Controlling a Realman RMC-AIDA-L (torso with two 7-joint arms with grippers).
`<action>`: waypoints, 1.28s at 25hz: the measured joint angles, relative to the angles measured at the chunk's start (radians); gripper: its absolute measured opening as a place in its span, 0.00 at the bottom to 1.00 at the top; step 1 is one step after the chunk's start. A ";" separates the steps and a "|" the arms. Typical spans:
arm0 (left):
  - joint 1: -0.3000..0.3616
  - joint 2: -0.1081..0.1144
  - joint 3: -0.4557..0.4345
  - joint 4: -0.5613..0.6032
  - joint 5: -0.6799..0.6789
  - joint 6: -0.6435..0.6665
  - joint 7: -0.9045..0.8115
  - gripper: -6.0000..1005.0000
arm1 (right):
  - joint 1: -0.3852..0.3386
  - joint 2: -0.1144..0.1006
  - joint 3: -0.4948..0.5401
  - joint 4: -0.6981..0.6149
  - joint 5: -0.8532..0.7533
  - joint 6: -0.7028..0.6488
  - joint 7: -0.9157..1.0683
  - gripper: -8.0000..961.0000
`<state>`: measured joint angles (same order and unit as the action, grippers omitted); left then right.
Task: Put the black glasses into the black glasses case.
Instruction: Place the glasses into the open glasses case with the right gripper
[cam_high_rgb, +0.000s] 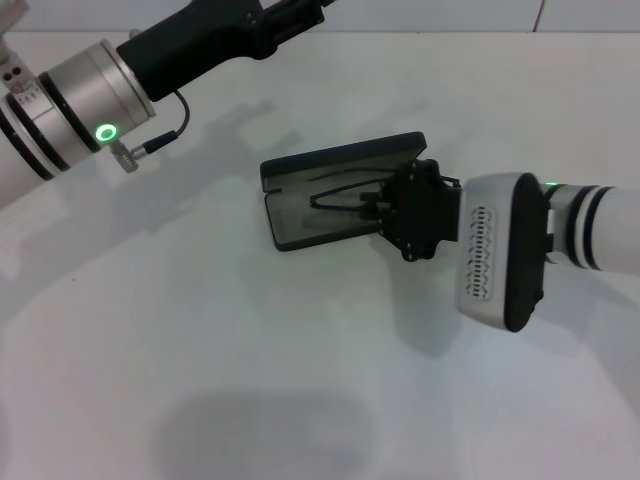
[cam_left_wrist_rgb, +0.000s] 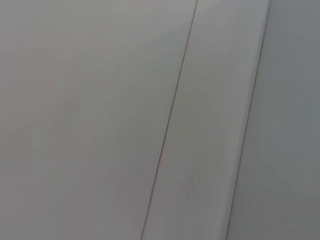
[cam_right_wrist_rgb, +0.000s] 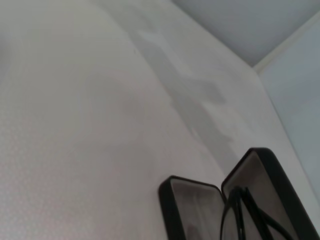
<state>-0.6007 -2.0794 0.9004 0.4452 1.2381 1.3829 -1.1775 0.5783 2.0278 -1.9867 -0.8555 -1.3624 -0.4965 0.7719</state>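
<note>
Next, my right gripper releases the black glasses, setting them free in the grey-lined lower half of the open black glasses case (cam_high_rgb: 325, 212) (cam_right_wrist_rgb: 204, 225).
The black glasses case (cam_high_rgb: 340, 160) lies open in the middle of the white table, grey lining up. The black glasses (cam_high_rgb: 335, 196) lie over the lower half of the case, with their thin arms running toward my right gripper (cam_high_rgb: 370, 205). That gripper reaches in from the right over the case's right end, and its fingers look closed on the glasses. In the right wrist view the open case (cam_right_wrist_rgb: 192, 210) and the glasses (cam_right_wrist_rgb: 245, 215) show close by. My left arm is raised at the far left; its gripper is at the top of the head view.
The white table (cam_high_rgb: 200, 350) surrounds the case. The left arm's silver wrist section (cam_high_rgb: 80, 100) hangs over the far left of the table. The left wrist view shows only pale flat surfaces.
</note>
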 joint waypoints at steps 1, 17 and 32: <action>0.000 0.000 0.000 -0.002 0.000 0.000 0.000 0.77 | 0.003 0.000 -0.017 -0.002 0.004 0.017 -0.001 0.13; -0.001 -0.005 0.003 -0.005 0.001 0.007 0.006 0.77 | 0.043 0.000 -0.057 0.015 0.022 0.034 -0.002 0.13; 0.012 -0.003 0.003 -0.007 0.004 0.007 -0.004 0.77 | -0.042 -0.001 -0.022 -0.066 0.060 -0.063 -0.034 0.19</action>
<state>-0.5886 -2.0823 0.9036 0.4386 1.2422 1.3896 -1.1811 0.5359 2.0263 -2.0087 -0.9220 -1.3023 -0.5594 0.7381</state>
